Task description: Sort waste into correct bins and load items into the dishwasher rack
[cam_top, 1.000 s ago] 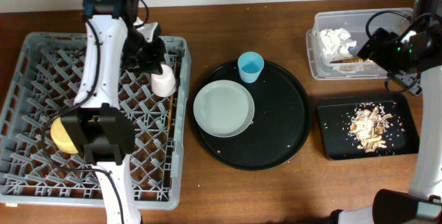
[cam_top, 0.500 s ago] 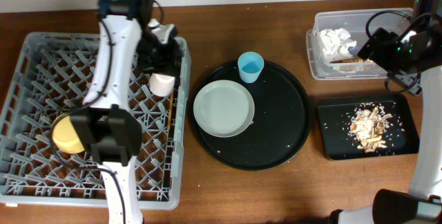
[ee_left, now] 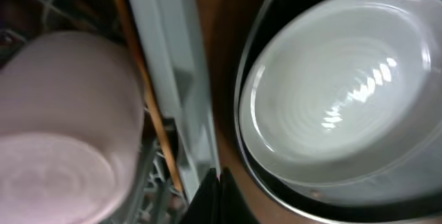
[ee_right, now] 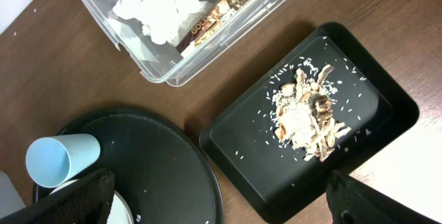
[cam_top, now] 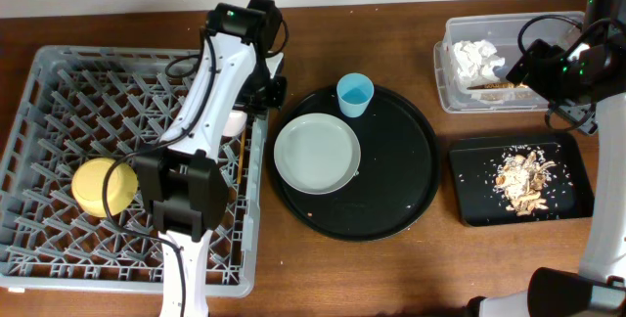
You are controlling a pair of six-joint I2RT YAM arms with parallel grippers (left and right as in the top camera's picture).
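The dishwasher rack sits crooked beside the round black tray; my left gripper will pinch the rack's rim (cam_top: pixel 258 133), pull it square, then take the blue cup.
My left gripper (cam_top: pixel 269 90) (ee_left: pixel 215 186) is shut and empty, above the right rim of the grey dishwasher rack (cam_top: pixel 256 175) (ee_left: pixel 176 79). The pink cup (cam_top: pixel 233 119) (ee_left: pixel 62 120) lies in the rack beside it, with a chopstick (cam_top: pixel 239 162) (ee_left: pixel 141 89) next to it. The yellow bowl (cam_top: pixel 103 186) sits in the rack at the left. The grey-green plate (cam_top: pixel 316 154) (ee_left: pixel 331 92) and the blue cup (cam_top: pixel 355 94) (ee_right: pixel 59 162) stand on the round black tray (cam_top: pixel 401 195). My right gripper (cam_top: pixel 523 65) (ee_right: pixel 228 210) is open and empty above the clear tub (cam_top: pixel 445 87) (ee_right: pixel 103 10).
The clear tub holds white napkins (cam_top: pixel 476 58) (ee_right: pixel 159 3) and the gold wrapper (cam_top: pixel 494 87) (ee_right: pixel 217 16). The shallow black tray (cam_top: pixel 469 209) (ee_right: pixel 373 92) holds food scraps (cam_top: pixel 523 178) (ee_right: pixel 304 113). The round black tray also shows in the right wrist view (ee_right: pixel 159 169).
My left gripper has swung right from over the rack's top to its right rim, toward the plate. The pink cup has stayed in the rack. The right arm has not moved.
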